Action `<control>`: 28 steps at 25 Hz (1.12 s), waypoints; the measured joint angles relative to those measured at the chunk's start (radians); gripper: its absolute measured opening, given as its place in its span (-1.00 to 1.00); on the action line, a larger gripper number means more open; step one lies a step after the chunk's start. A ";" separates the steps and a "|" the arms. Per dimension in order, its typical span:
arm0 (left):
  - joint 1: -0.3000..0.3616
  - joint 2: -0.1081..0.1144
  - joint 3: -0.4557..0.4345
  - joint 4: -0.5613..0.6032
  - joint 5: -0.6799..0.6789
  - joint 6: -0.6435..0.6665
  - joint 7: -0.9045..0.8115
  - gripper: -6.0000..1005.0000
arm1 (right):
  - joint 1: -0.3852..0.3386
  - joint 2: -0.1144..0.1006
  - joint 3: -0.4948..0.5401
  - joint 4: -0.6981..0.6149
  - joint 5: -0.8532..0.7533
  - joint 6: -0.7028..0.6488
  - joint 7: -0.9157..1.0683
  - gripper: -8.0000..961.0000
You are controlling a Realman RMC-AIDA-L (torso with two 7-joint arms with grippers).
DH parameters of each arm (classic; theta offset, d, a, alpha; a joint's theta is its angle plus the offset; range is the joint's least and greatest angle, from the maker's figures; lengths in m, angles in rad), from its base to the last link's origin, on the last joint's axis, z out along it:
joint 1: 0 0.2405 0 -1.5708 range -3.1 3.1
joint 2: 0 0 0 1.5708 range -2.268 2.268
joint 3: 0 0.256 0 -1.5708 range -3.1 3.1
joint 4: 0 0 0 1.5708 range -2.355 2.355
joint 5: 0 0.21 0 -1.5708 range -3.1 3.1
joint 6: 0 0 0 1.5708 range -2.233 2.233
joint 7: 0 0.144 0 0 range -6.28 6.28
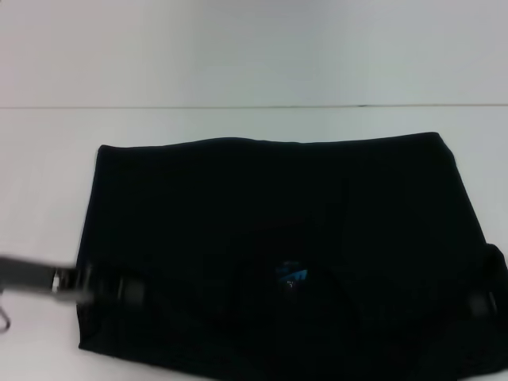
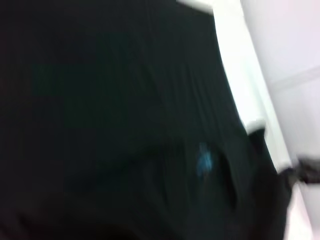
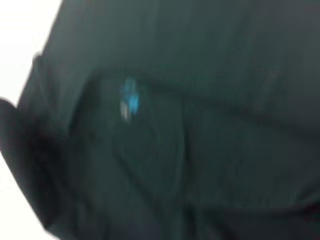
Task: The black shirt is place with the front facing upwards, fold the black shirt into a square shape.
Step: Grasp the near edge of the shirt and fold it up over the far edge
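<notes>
Next, my right gripper releases the near edge of the black shirt once it is at the shirt's far corner (image 1: 435,117) on that same gripper's own side.
The black shirt (image 1: 278,206) lies on the white table as a wide rectangle, its front part lifted by my grippers, with its small blue neck label (image 1: 290,275) showing near the front middle. No lettering shows. My left gripper (image 1: 127,290) reaches in from the left and sits over the shirt's front left corner. At the shirt's front right edge sits my right gripper (image 1: 484,302). Both are black against black cloth. The left wrist view is filled by the shirt (image 2: 125,115) and shows the label (image 2: 204,160). In the right wrist view the shirt (image 3: 210,115) and label (image 3: 129,98) appear close up.
The white table (image 1: 254,127) extends behind the shirt and on both sides, bare on the left (image 1: 40,206). A seam line runs across the far back. The shirt's front edge lies close to the near edge of the head view.
</notes>
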 joint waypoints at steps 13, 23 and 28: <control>-0.023 -0.032 -0.204 -0.042 -0.216 -0.393 -0.026 -0.93 | 0.017 -0.006 0.075 0.168 0.391 0.419 0.066 -0.74; -0.042 -0.090 -0.204 -0.063 -0.359 -0.585 0.066 -0.93 | 0.037 0.043 0.074 0.172 0.522 0.619 -0.004 -0.70; -0.081 -0.100 -0.205 -0.076 -0.386 -0.664 0.103 -0.93 | 0.050 0.055 0.074 0.173 0.565 0.663 -0.052 -0.68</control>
